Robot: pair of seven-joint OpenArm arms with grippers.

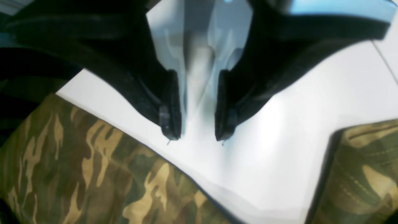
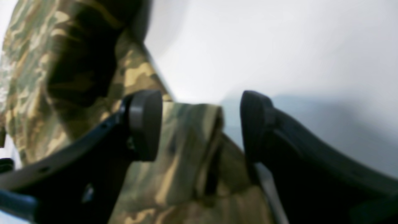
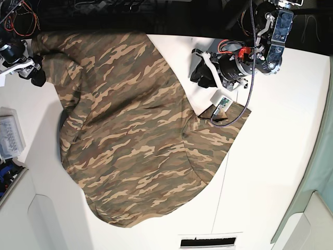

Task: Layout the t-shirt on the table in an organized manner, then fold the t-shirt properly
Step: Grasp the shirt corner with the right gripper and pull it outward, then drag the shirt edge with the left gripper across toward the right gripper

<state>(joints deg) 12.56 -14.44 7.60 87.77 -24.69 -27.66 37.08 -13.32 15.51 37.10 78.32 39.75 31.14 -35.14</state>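
The t-shirt's sleeve bunches against its body, so next my right gripper pinches the sleeve's edge (image 2: 203, 116) and pulls it straight outward.
The camouflage t-shirt (image 3: 130, 135) lies spread over the white table (image 3: 281, 156), wrinkled, one sleeve toward the far left and one toward the right. My left gripper (image 1: 196, 135) is open and empty, over bare table (image 1: 279, 140) between the shirt body (image 1: 77, 168) and a sleeve (image 1: 360, 174). In the base view it (image 3: 200, 70) is at the shirt's far right edge. My right gripper (image 2: 200, 124) is open, and a folded hem of the shirt (image 2: 189, 143) sits between its pads without being clamped. In the base view it (image 3: 36, 75) is at the far left sleeve.
A clear plastic box (image 3: 10, 136) sits at the table's left edge. A thin seam line (image 3: 221, 192) runs across the tabletop, and a dark slot (image 3: 207, 242) is at the near edge. A cable (image 3: 229, 117) from the left arm hangs over the right sleeve.
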